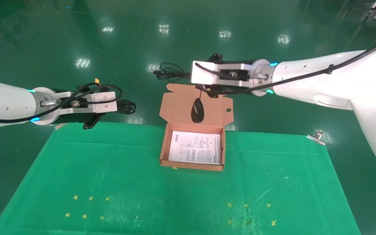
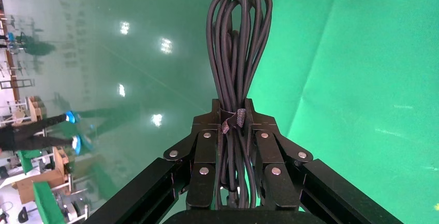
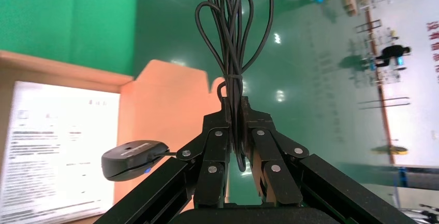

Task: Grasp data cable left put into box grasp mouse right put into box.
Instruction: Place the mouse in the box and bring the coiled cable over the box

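I need to lower the mouse into the box before I let go of its cord with my right gripper, and then the mouse will rest on the white sheet [image 1: 189, 156] [image 3: 26, 137] next to the box's front side.
My left gripper [image 1: 117, 105] is shut on the data cable [image 1: 126, 106], a black bundle of loops, and holds it in the air beyond the table's far left edge. In the left wrist view the cable [image 2: 239, 32] stands out past the shut gripper [image 2: 235, 111]. My right gripper [image 1: 189, 75] is shut on the mouse's bundled cord [image 1: 171, 71]. The mouse [image 1: 197, 111] dangles from the cord in front of the box's raised lid [image 1: 178, 104]. The open box [image 1: 163, 148] has a white sheet inside. The right wrist view shows the gripper [image 3: 234, 105], cord [image 3: 233, 38], mouse [image 3: 132, 158] and lid [image 3: 165, 100].
A green cloth [image 1: 109, 182] covers the table, with small yellow marks at front left and front right. A metal clip [image 1: 317, 136] holds the cloth at the far right corner. Shiny green floor lies beyond the table.
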{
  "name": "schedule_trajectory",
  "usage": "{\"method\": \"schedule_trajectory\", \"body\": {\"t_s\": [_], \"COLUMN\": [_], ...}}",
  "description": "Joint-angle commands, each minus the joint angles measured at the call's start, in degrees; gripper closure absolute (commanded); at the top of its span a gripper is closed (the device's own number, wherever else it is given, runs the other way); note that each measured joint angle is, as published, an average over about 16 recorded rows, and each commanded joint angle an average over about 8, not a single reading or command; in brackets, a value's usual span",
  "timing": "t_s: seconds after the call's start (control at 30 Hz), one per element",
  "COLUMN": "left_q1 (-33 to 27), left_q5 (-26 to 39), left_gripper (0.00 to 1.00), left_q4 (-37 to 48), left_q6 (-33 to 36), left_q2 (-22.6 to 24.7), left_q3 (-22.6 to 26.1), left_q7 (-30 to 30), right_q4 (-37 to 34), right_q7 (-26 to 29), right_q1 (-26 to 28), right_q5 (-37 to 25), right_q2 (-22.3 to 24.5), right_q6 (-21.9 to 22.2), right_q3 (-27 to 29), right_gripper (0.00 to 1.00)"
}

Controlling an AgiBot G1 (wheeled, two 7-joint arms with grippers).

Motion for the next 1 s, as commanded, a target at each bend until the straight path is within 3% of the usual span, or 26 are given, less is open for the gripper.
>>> {"method": "schedule_trajectory", "body": {"t_s": [0.03,0.53,1.0], "left_q1": [0.13,0.2,0.2], "left_q5": [0.31,0.54,0.55], "left_gripper": [1.0,1.0,1.0], "left_q4": [-0.55,-0.8,-0.8], "left_q6": [0.23,0.33,0.33], "left_q2": [-0.13,-0.13,-0.13], "left_q3": [0.01,0.02,0.02], "left_q7": [-0.52,-0.83,-0.84], "right_q4": [-1.11,-3.47,-4.34], "right_q7": [-0.52,-1.99,2.94], "right_q1": [-0.21,-3.48,-5.61], "right_q5": [0.05,4.85,11.38], "right_q2": [-0.71,-2.4,-2.69], "right_q6": [0.22,2.05,6.33], "right_q3": [-0.15,-3.1,-10.02], "right_gripper": [1.0,1.0,1.0]}}
